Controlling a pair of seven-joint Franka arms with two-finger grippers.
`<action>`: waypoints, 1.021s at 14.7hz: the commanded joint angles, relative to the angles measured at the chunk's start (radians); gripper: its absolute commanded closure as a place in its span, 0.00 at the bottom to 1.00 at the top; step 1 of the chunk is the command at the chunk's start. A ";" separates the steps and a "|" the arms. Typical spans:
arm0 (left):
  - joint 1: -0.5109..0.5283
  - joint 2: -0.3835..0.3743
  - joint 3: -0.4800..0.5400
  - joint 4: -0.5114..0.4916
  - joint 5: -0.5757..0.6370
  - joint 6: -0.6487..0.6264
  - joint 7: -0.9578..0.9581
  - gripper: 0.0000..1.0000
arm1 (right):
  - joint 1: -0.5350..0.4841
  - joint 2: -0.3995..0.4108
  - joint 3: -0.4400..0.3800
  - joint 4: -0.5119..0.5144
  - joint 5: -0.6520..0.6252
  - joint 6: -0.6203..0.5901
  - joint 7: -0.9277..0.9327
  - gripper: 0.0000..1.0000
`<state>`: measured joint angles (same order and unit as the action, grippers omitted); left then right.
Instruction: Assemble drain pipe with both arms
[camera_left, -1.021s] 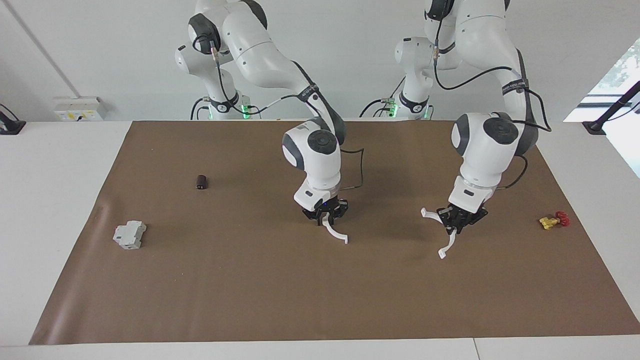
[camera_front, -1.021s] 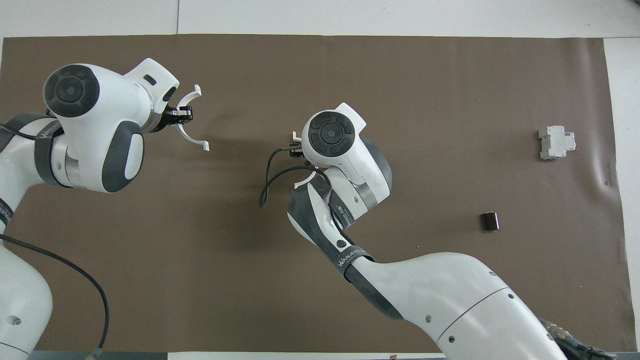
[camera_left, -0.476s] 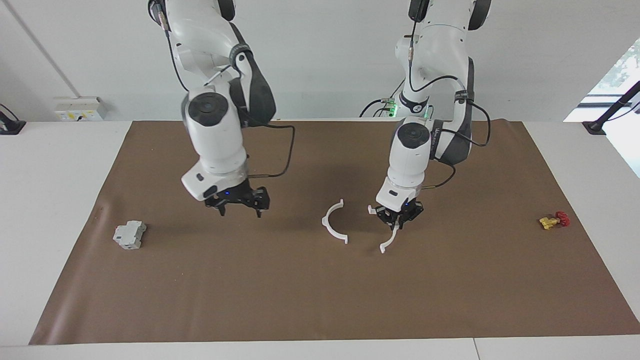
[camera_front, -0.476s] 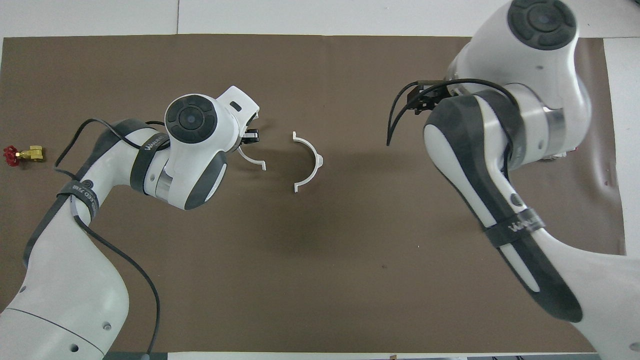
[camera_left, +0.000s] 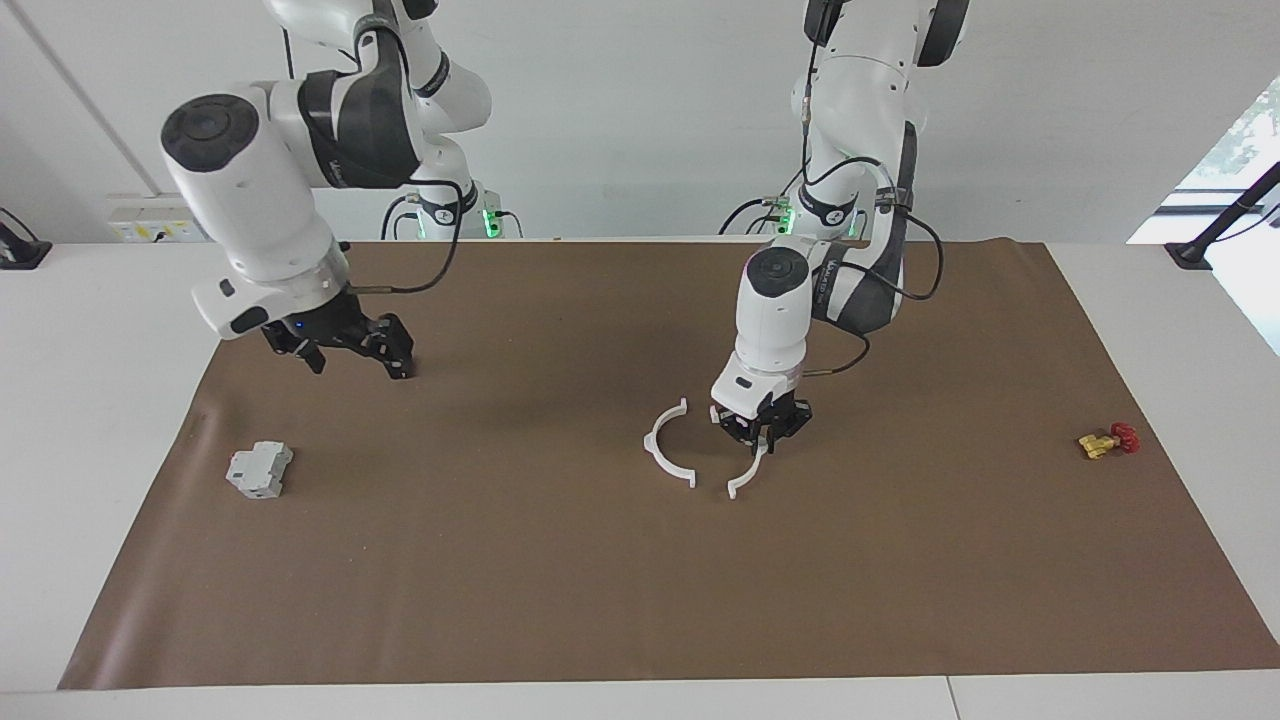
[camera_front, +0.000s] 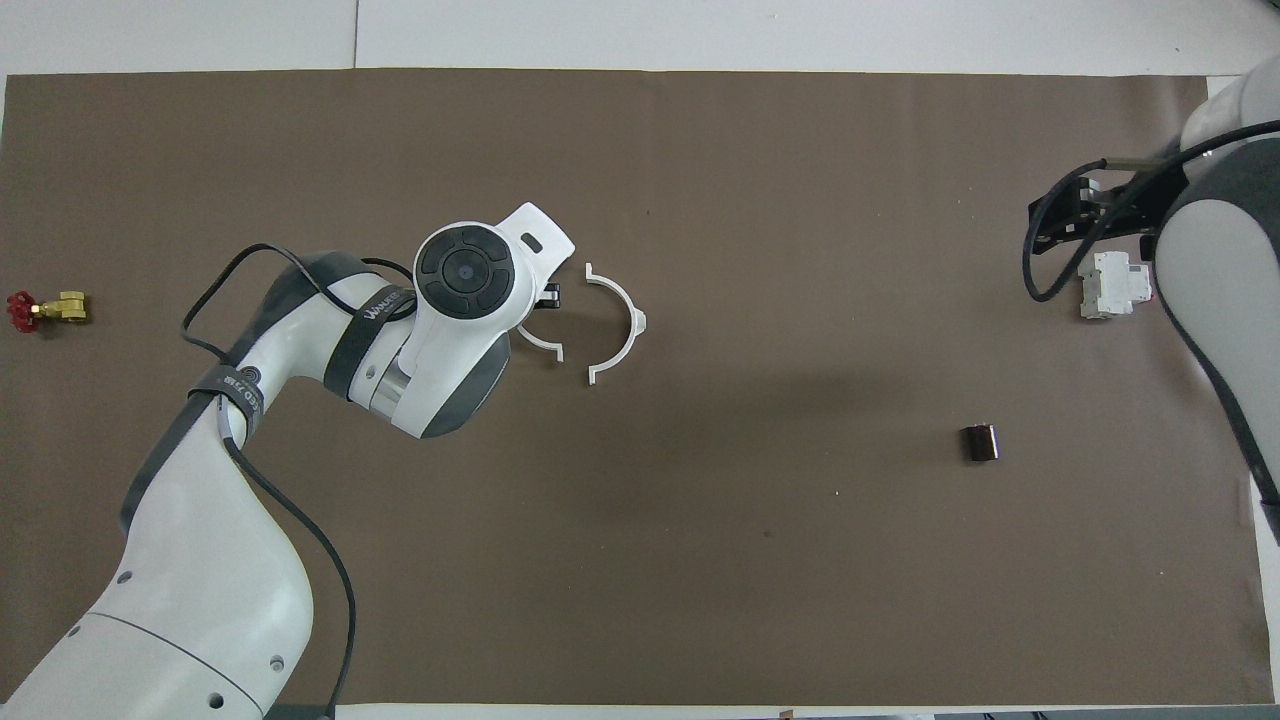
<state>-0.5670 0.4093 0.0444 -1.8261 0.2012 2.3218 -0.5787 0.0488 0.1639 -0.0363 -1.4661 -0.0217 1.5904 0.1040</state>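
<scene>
Next, the left gripper releases the held white arc on the brown mat (camera_front: 546, 322) against the lying arc's ends. The held arc is low beside the lying one.
The drain pipe is two white half-ring arcs. One arc (camera_left: 664, 451) lies flat on the brown mat near the middle; it also shows in the overhead view (camera_front: 622, 318). My left gripper (camera_left: 758, 428) is shut on the other arc (camera_left: 745, 478) and holds it low beside the lying one, open sides facing each other. Their ends are a small gap apart. In the overhead view the left gripper (camera_front: 548, 296) is mostly under its wrist, and the held arc (camera_front: 543, 345) sticks out. My right gripper (camera_left: 352, 352) is open and empty, raised over the right arm's end of the mat (camera_front: 1085, 212).
A grey boxy block (camera_left: 259, 470) lies at the right arm's end of the mat (camera_front: 1110, 285). A yellow-and-red valve (camera_left: 1105, 440) lies at the left arm's end (camera_front: 45, 308). A small dark cylinder (camera_front: 980, 442) sits nearer to the robots than the block.
My right gripper let go of its arc on the mat, then rose and drew back toward its own end, empty. My left gripper carried its arc sideways up to the lying arc.
</scene>
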 joint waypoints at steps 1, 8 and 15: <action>-0.028 0.013 0.014 -0.005 0.032 0.030 -0.023 1.00 | -0.053 -0.095 0.012 -0.033 0.015 -0.084 -0.107 0.00; -0.044 0.009 0.011 -0.036 0.032 0.070 -0.021 1.00 | -0.024 -0.205 -0.046 -0.108 0.005 -0.113 -0.148 0.00; -0.065 0.005 0.009 -0.051 0.032 0.080 -0.021 1.00 | -0.026 -0.222 -0.056 -0.148 0.016 -0.081 -0.158 0.00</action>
<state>-0.6175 0.4233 0.0425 -1.8564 0.2103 2.3787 -0.5797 0.0147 -0.0237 -0.0755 -1.5549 -0.0184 1.4754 -0.0285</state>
